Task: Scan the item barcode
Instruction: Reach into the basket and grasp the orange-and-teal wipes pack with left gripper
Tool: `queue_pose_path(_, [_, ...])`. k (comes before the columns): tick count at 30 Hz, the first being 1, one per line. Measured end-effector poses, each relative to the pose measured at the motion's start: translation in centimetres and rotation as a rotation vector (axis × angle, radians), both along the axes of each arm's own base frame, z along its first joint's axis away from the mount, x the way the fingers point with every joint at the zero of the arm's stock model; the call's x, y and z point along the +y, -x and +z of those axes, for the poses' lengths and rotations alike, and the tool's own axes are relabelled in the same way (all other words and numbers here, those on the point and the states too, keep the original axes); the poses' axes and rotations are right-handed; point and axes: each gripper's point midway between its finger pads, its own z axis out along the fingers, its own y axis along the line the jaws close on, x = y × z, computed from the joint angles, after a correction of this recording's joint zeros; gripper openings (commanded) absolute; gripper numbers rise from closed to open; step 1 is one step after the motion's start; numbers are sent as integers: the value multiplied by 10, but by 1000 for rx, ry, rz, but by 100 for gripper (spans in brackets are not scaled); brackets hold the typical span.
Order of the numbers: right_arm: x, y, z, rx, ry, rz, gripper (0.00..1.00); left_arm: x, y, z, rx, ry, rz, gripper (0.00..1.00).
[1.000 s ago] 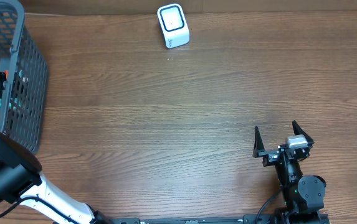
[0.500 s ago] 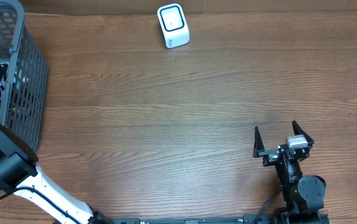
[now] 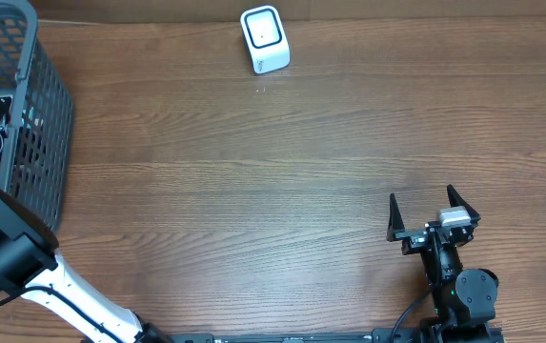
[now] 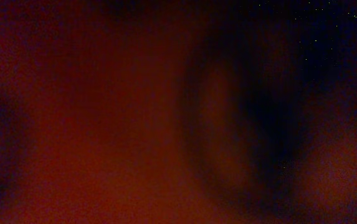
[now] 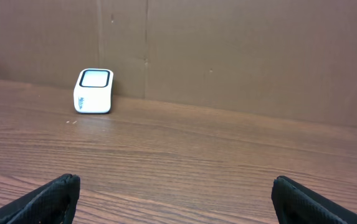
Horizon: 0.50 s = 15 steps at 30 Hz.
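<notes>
The robot's left gripper should release the item on the bare wooden table (image 3: 303, 183) between the white scanner and the right gripper.
The item with the barcode is hidden. My left arm (image 3: 6, 250) reaches over the rim of the grey mesh basket (image 3: 39, 124) at the far left, and its wrist points down inside it. The left wrist view is only a dark red blur, so neither the fingers nor anything between them can be made out. The white scanner (image 3: 265, 38) stands at the table's far edge, and it also shows in the right wrist view as the white scanner (image 5: 94, 90). Near the front right, my right gripper (image 3: 421, 194) rests wide open and empty, also seen as the right gripper (image 5: 178, 199).
The wooden table (image 3: 253, 181) stretches between the basket and the right arm. A brown cardboard wall (image 5: 228, 50) stands behind the scanner.
My left arm has shifted a little farther into the basket, and a yellow thing seen below the wrist a second ago is now covered. The right arm has not moved.
</notes>
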Motion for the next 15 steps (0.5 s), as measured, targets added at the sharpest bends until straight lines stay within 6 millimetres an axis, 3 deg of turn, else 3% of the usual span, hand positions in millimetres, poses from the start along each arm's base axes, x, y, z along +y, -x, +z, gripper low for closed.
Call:
queue_pose_path(9, [0,0,0,0,0,0,100,0,2,14,10,15,64,44])
queue_pose_path(12, [0,0,0,0,0,0,100,10,-9,40,-46,-19,100,45])
queue_pose_path(15, [0,0,0,0,0,0,100,16,-15,81,-126,-66,141,45])
